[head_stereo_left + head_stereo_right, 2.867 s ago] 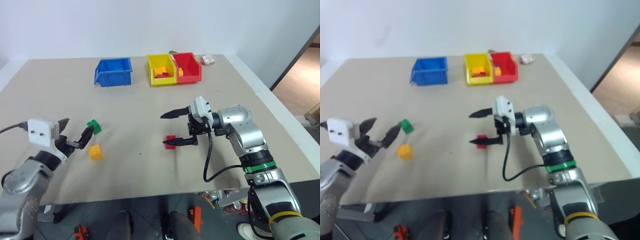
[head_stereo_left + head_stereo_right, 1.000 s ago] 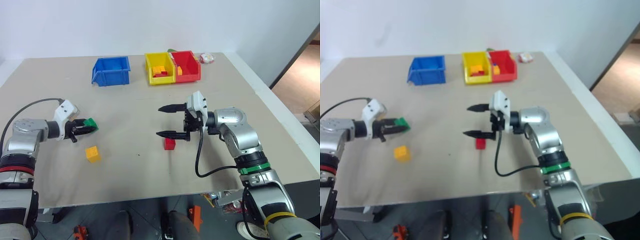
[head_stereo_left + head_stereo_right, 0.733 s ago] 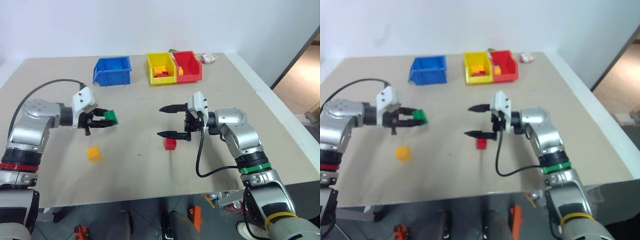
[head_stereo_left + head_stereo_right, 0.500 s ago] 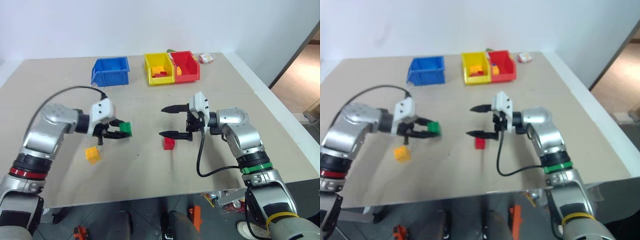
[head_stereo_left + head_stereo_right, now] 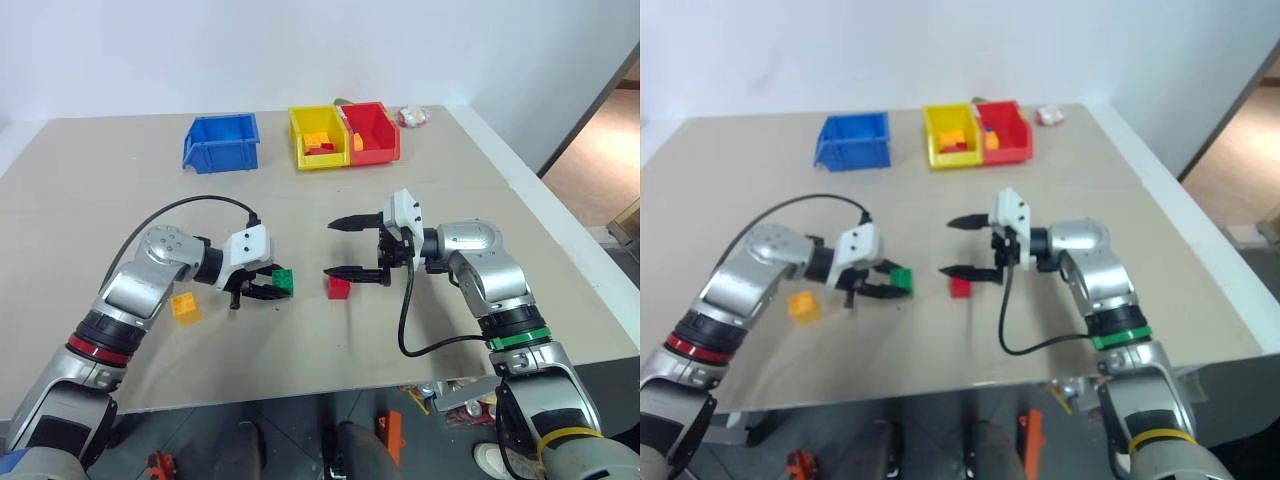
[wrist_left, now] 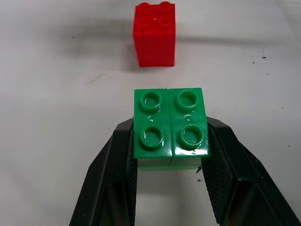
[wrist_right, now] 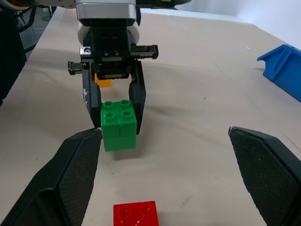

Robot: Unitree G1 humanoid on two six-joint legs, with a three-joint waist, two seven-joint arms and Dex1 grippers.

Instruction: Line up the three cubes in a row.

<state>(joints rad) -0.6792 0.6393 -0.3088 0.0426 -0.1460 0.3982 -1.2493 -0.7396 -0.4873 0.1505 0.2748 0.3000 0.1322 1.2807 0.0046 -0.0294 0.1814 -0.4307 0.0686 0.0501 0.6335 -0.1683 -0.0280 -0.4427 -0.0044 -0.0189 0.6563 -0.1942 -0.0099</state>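
My left gripper will release the green cube, now held low over the table, on the table [image 5: 288, 290] [image 6: 168, 133] between the yellow-orange cube and the red cube, closer to the red one.
My left gripper [image 5: 277, 287] is shut on the green cube [image 5: 284, 280], holding it by two sides low over the table. In the left wrist view the green cube [image 6: 170, 127] sits between the fingers [image 6: 117, 162], with the red cube [image 6: 154, 34] a short gap beyond. The red cube [image 5: 339, 288] rests on the table just right of the green one. The yellow-orange cube [image 5: 184, 307] lies left of my left hand. My right gripper [image 5: 329, 250] stands open, level, above the red cube and pointing at the left gripper; nothing is between its fingers [image 7: 80, 165].
At the back of the table stand a blue bin [image 5: 220, 143], a yellow bin [image 5: 318, 135] with small bricks and a red bin [image 5: 372, 130]. A small pink-white object [image 5: 413, 117] lies just right of the red bin. The table's front edge [image 5: 300, 392] is near.
My left gripper has carried the green cube to the right, from near the table's left side to just beside the red cube. The right gripper has stayed in place, open.
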